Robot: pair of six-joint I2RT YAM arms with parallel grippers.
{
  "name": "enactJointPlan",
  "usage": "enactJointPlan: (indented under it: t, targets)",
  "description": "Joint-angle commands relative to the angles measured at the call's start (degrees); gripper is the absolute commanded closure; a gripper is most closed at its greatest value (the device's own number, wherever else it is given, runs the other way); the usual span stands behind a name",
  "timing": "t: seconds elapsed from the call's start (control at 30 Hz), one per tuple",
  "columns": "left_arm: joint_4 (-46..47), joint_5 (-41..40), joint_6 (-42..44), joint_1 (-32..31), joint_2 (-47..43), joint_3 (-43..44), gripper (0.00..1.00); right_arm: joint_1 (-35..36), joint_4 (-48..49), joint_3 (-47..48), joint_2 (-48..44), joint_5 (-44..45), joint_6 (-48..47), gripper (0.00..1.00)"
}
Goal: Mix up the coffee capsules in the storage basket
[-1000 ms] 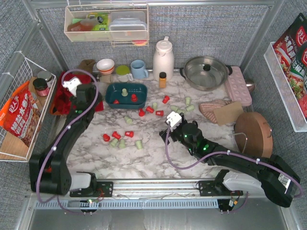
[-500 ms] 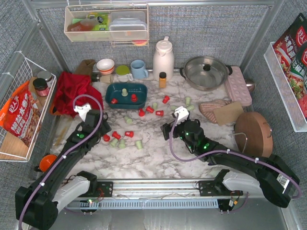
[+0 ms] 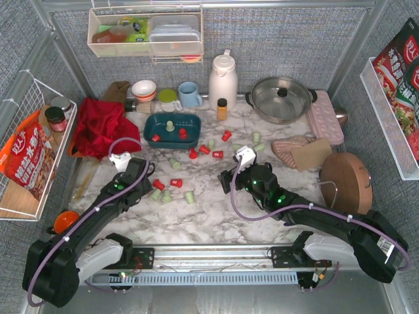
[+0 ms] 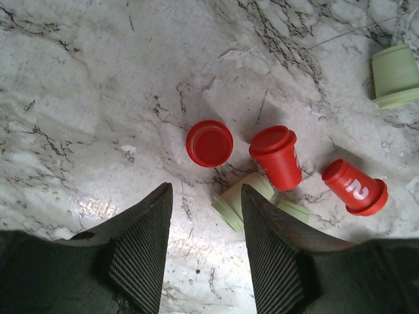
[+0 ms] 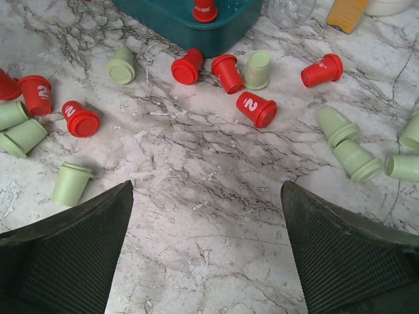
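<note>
Next, my right gripper should grab the body [image 5: 69, 186] of the lone green coffee capsule, which lies just outside the cluster by my left gripper.
The teal storage basket [image 3: 196, 122] stands at the back of the marble table and holds two red coffee capsules and a mint green one [image 3: 170, 124]. Red and green coffee capsules lie scattered in front of it [image 3: 204, 149] [image 5: 256, 108]. My left gripper [image 3: 145, 179] [image 4: 204, 196] is low over the left cluster, open about halfway, with part of a green capsule showing between its fingers. A red capsule [image 4: 209, 142] stands just ahead of it, and a green one [image 4: 241, 204] lies against the right finger. My right gripper [image 3: 227, 178] [image 5: 206, 190] hovers wide open over bare marble, facing the basket [image 5: 190, 29].
A red cloth [image 3: 98, 127] lies at the back left, next to a wire basket [image 3: 26, 150]. Behind the basket stand mugs, an orange-brown bottle [image 3: 222, 108], a white thermos [image 3: 222, 78] and a steel pan [image 3: 281, 98]. A round wooden board [image 3: 346, 183] sits right.
My left arm swung from over the red cloth forward and down to the left capsule cluster, and its jaws narrowed. The right gripper shifted only slightly and stayed wide open.
</note>
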Motion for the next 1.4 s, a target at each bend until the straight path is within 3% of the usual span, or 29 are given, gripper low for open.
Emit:
enactJointPlan:
  t: [0.0,0.2,0.57,0.9,1.07,1.23,1.37]
  targets:
    - [4.63,-2.69,0.27,0.02,2.31,-0.92,0.44,0.01,0.73,0.57,0.24,-1.15,-0.01,0.01]
    - [12.14,-3.15,3.43,0.07,6.14,-2.95,0.40,0.00,0.47,0.80,0.44,-2.26,-0.16,0.01]
    - [16.71,-4.55,5.51,1.74,12.20,-3.53,0.41,0.00,-0.17,1.14,0.90,-3.04,-0.53,0.01]
    - [18.92,-3.35,4.74,1.87,13.11,-4.27,0.58,0.00,-0.85,1.71,1.34,-3.66,-0.89,0.01]
    - [15.01,-3.23,4.56,1.86,11.76,-1.41,0.71,0.00,-0.99,1.74,1.56,-3.69,-0.89,0.01]
    - [11.62,-4.16,7.74,1.87,7.80,6.60,0.73,0.00,-1.25,2.14,2.17,-3.85,-0.72,0.01]
    - [22.23,-0.30,13.97,1.95,7.79,12.22,0.70,0.00,-1.33,2.59,3.14,-4.32,-0.54,0.01]
